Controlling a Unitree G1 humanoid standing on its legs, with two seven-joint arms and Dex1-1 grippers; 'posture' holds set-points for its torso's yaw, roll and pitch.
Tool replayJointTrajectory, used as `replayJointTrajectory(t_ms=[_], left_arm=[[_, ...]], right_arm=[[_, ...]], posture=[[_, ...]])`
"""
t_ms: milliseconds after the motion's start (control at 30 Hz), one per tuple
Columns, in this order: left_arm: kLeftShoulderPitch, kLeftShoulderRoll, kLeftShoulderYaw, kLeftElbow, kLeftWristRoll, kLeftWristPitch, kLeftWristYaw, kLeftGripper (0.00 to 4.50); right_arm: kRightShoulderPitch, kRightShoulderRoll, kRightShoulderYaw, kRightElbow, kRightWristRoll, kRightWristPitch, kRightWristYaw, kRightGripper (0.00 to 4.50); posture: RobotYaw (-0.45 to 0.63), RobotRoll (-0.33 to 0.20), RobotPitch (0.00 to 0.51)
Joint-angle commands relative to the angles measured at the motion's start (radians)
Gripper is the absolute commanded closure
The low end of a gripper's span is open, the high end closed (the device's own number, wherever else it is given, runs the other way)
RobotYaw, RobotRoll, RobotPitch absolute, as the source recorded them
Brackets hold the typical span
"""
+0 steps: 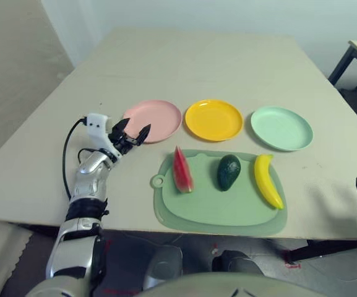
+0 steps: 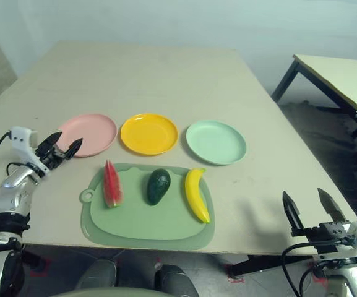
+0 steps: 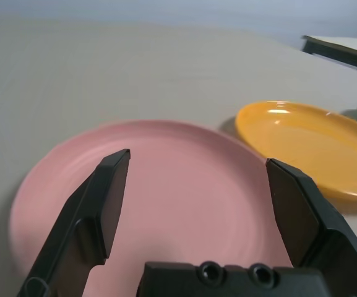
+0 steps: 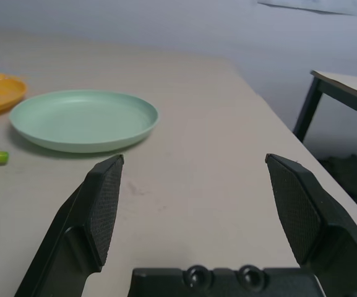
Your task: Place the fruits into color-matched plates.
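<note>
My right gripper will next move to the yellow banana and close on the banana's far half [image 1: 263, 169], the one nearer the mint green plate.
Three fruits lie in a row on a pale green cutting mat [image 1: 227, 207]: a red watermelon wedge [image 1: 182, 169] on the left, a dark green avocado [image 1: 228, 172] in the middle, a yellow banana [image 1: 267, 180] on the right. Behind the mat stand three plates: pink [image 1: 154, 120], yellow-orange [image 1: 213, 119] and mint green [image 1: 281, 128]. My left gripper [image 1: 132, 135] is open, hovering at the near left edge of the pink plate [image 3: 166, 185]. My right gripper [image 2: 310, 210] is open near the table's front right edge, well right of the banana, facing the mint green plate [image 4: 84, 119].
The beige table [image 1: 197, 68] stretches bare behind the plates. A second table with a dark leg [image 2: 326, 68] stands off to the right. A black cable [image 1: 67, 161] loops beside my left wrist.
</note>
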Motion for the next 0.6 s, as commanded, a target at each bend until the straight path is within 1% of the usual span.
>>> replayJointTrajectory(t_ms=[33, 100, 133, 200, 233, 267, 333, 367, 467, 533, 600], left_arm=[[0.027, 0.051, 0.017, -0.039, -0.090, 0.026, -0.219, 0.03], [0.058, 0.091, 0.031, -0.112, -0.166, 0.082, -0.349, 0.03], [0.084, 0.136, 0.032, -0.163, -0.191, 0.109, -0.421, 0.03], [0.125, 0.229, 0.029, -0.247, -0.217, 0.158, -0.534, 0.03], [0.135, 0.258, 0.029, -0.270, -0.227, 0.178, -0.566, 0.03], [0.144, 0.292, 0.025, -0.294, -0.232, 0.191, -0.605, 0.03], [0.163, 0.361, 0.006, -0.349, -0.233, 0.216, -0.683, 0.03], [0.170, 0.393, -0.007, -0.371, -0.227, 0.220, -0.721, 0.03], [0.171, 0.443, -0.034, -0.396, -0.206, 0.218, -0.785, 0.03], [0.156, 0.447, -0.048, -0.403, -0.205, 0.221, -0.805, 0.03], [0.141, 0.438, -0.059, -0.400, -0.203, 0.221, -0.811, 0.03]], right_arm=[[0.001, -0.023, 0.019, -0.035, -0.010, 0.058, 0.007, 0.00], [0.006, -0.035, 0.043, -0.082, -0.021, 0.094, 0.014, 0.00], [0.017, -0.054, 0.060, -0.129, -0.023, 0.143, 0.016, 0.00], [0.046, -0.110, 0.096, -0.228, -0.076, 0.240, -0.018, 0.00], [0.056, -0.127, 0.106, -0.266, -0.094, 0.272, -0.035, 0.00], [0.068, -0.160, 0.113, -0.314, -0.132, 0.309, -0.059, 0.00], [0.079, -0.235, 0.120, -0.390, -0.162, 0.382, -0.056, 0.00], [0.092, -0.286, 0.137, -0.418, -0.208, 0.401, -0.043, 0.00], [0.134, -0.431, 0.196, -0.486, -0.338, 0.357, 0.059, 0.00], [0.124, -0.518, 0.200, -0.528, -0.360, 0.347, 0.121, 0.00], [0.091, -0.583, 0.197, -0.543, -0.376, 0.376, 0.144, 0.00]], posture=[[0.15, 0.000, 0.024], [0.16, 0.000, 0.026], [0.17, 0.000, 0.028], [0.19, 0.000, 0.035], [0.19, 0.000, 0.037], [0.20, 0.000, 0.043], [0.21, 0.000, 0.048], [0.21, 0.000, 0.053], [0.20, 0.000, 0.064], [0.19, 0.000, 0.073], [0.19, 0.000, 0.081]])
